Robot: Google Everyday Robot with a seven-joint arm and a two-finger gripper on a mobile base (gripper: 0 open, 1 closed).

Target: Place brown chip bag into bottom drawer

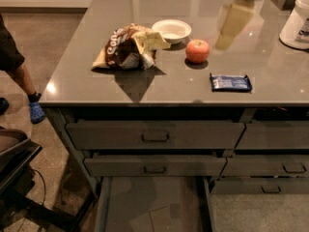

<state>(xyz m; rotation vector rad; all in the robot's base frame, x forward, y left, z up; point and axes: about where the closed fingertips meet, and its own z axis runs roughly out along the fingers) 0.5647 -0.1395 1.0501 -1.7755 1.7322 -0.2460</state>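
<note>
My gripper should next need to move over to the brown chip bag's cream end (146,41) beside the white bowl and close on it there.
The brown chip bag (128,47) lies crumpled on the grey table top (145,88), left of centre, dark brown with cream parts and white lettering. My gripper (233,25) is a cream-coloured piece hanging from the arm at the top edge, raised over the back right of the table. It is well to the right of the bag and apart from it, above and behind the apple. The bottom drawer (152,204) is pulled out below the table front and shows its flat grey floor.
A white bowl (171,30) sits just right of the bag, a red apple (197,50) beside it, and a flat blue wrapper (230,82) near the front edge. A white container (297,21) stands at far right. A person's leg (21,74) is at left. Two shut drawers (154,137) sit above the open one.
</note>
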